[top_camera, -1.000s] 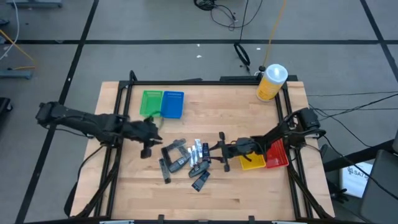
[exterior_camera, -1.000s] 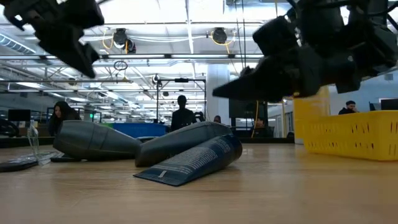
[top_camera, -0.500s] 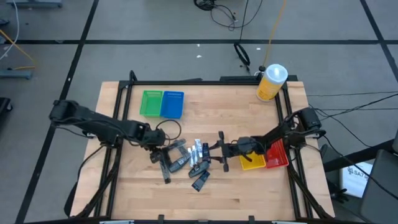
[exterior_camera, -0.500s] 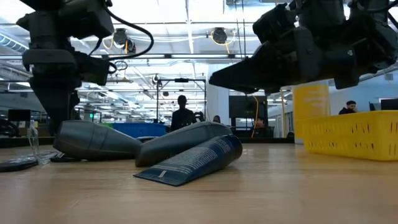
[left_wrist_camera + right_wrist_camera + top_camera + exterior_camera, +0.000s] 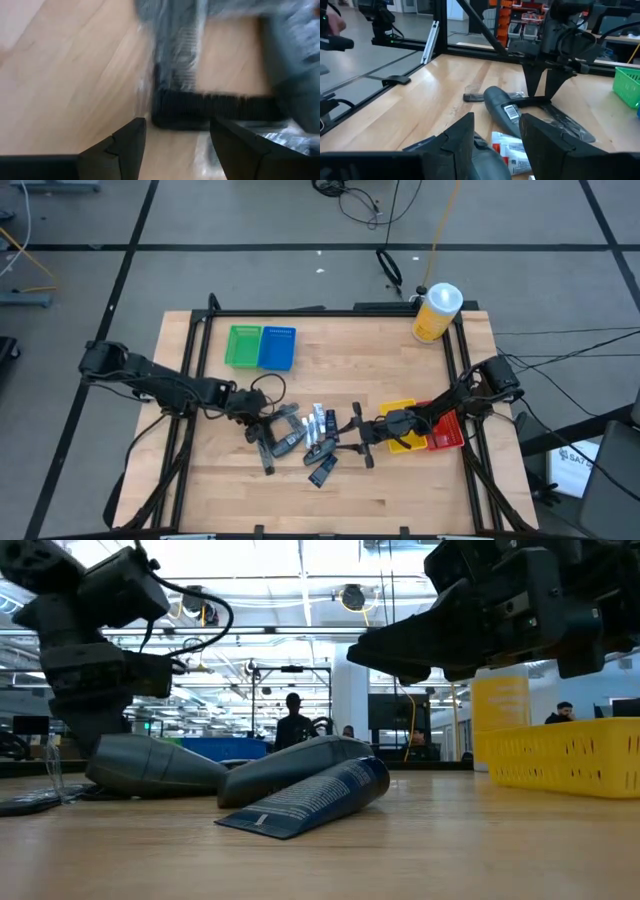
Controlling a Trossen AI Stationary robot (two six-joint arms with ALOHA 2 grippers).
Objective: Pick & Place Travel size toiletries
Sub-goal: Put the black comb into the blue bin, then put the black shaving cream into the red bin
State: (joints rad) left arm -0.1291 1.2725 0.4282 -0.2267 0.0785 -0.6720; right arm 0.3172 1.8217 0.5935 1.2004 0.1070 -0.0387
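My right gripper is to close next on the body of the dark blue tube (image 5: 331, 424), the one that lies next to the white-silver minis.
The travel size toiletries (image 5: 300, 437) lie in a loose pile at mid-table: dark grey and dark blue tubes, flat packets and white-silver minis. In the low view a dark tube (image 5: 300, 795) leans on another tube (image 5: 150, 765). My left gripper (image 5: 258, 430) stands over the pile's left side, open, fingers pointing down astride a narrow black bar-shaped item. The right wrist view shows it too (image 5: 542, 90). My right gripper (image 5: 362, 437) hovers open just right of the pile, above the table (image 5: 400, 640). My left gripper has a finger on either side of the black item, coming from above. I cannot tell whether the fingers (image 5: 532, 85) touch it. The item lies flat on the table.
A green tray (image 5: 243, 346) and a blue tray (image 5: 277, 348) sit toward the far left. A yellow tray (image 5: 405, 440) and a red tray (image 5: 447, 430) sit under the right arm. A large yellow bottle (image 5: 436, 313) stands at the far right corner. Bare wood lies along the near edge.
My left gripper has moved toward the table's right and down, from left of the pile to over its left side, fingers now pointing down at a narrow black bar-shaped item. My right gripper has shifted slightly toward the near edge. The toiletries have not moved.
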